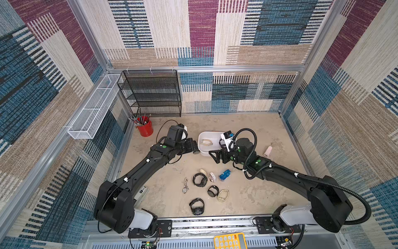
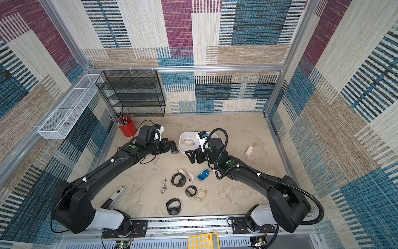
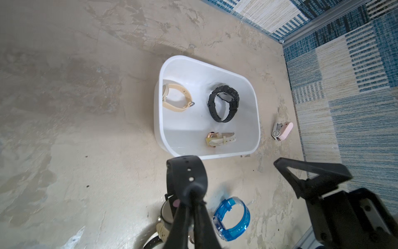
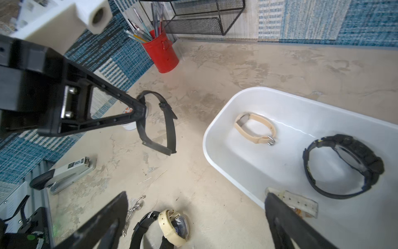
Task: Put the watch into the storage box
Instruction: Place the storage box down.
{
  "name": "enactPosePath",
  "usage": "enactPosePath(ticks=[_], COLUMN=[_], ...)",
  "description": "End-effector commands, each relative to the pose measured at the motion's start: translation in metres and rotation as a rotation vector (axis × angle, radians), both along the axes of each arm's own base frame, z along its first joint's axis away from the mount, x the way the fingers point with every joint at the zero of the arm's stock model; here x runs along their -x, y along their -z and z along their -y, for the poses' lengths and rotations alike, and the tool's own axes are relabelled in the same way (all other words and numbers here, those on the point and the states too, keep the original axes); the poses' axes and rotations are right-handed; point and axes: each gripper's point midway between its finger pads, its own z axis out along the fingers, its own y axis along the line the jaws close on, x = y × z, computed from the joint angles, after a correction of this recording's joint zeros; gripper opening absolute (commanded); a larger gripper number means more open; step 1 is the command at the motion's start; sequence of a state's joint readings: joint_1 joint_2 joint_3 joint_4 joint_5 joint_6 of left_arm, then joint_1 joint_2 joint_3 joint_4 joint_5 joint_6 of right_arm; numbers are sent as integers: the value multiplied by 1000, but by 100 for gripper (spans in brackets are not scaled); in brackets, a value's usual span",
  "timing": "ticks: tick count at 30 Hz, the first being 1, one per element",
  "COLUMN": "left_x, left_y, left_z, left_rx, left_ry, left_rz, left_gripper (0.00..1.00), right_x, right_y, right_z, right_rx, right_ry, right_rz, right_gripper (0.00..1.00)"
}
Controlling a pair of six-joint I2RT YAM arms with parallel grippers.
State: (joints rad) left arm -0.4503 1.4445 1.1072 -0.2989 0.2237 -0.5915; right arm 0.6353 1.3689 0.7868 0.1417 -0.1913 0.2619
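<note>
Next, I let go of the watch in my left gripper inside the storage box point(image 1: 215, 144) point(image 3: 202, 98), setting it between the beige watch and the black watch.
My left gripper point(image 3: 193, 190) is shut on the strap of a black watch point(image 3: 185, 171). It hangs above the table just left of the storage box point(image 1: 204, 135), a low white tub. Both top views show the held watch point(image 2: 174, 150) at the left gripper point(image 1: 194, 148). The box point(image 3: 206, 63) holds a beige watch point(image 3: 176, 98), a black watch point(image 3: 224, 103) and a white-and-gold watch point(image 3: 219, 139). My right gripper point(image 1: 213, 156) stands open and empty by the box's near edge; in its wrist view the gripper point(image 4: 196, 195) spans the box rim point(image 4: 215, 129).
Several more watches lie on the table's near half, among them a blue one point(image 1: 225, 174) and a black one point(image 1: 197, 206). A red pen cup point(image 1: 145, 128), black mesh shelf point(image 1: 150, 92), white mesh tray point(image 1: 92, 107), stapler point(image 4: 69, 172) and pink object point(image 1: 268, 151) stand around.
</note>
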Motion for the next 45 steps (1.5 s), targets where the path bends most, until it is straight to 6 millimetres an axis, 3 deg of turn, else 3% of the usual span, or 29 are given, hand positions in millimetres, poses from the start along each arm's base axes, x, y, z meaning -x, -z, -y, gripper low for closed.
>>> enactPosePath(ticks=[1,5,10,16,30,45], left_x=[-13,-22,-34,-47,-69,-83], left_y=[-13,-11,-7,2,40,89], left_z=[18,37,60,82,115,125], left_rx=[15,2,-16,-52,-116,-198], left_ry=[56,96,139,180,229,228], left_rz=[63,65,66,64,12,-72], left_gripper=[9,9,9,9,10,10], right_x=[-7,-10,-17,-15,-12,-8], right_y=[1,-3,-8,-11,-6,-8], right_z=[9,19,49,66,79,87], right_rx=[4,7,27,15,3,-14], right_ry=[79,140,303,358,389,407], right_rz=[-13,-4,2,15,4,5], right_gripper=[100,100,100,100,100,100])
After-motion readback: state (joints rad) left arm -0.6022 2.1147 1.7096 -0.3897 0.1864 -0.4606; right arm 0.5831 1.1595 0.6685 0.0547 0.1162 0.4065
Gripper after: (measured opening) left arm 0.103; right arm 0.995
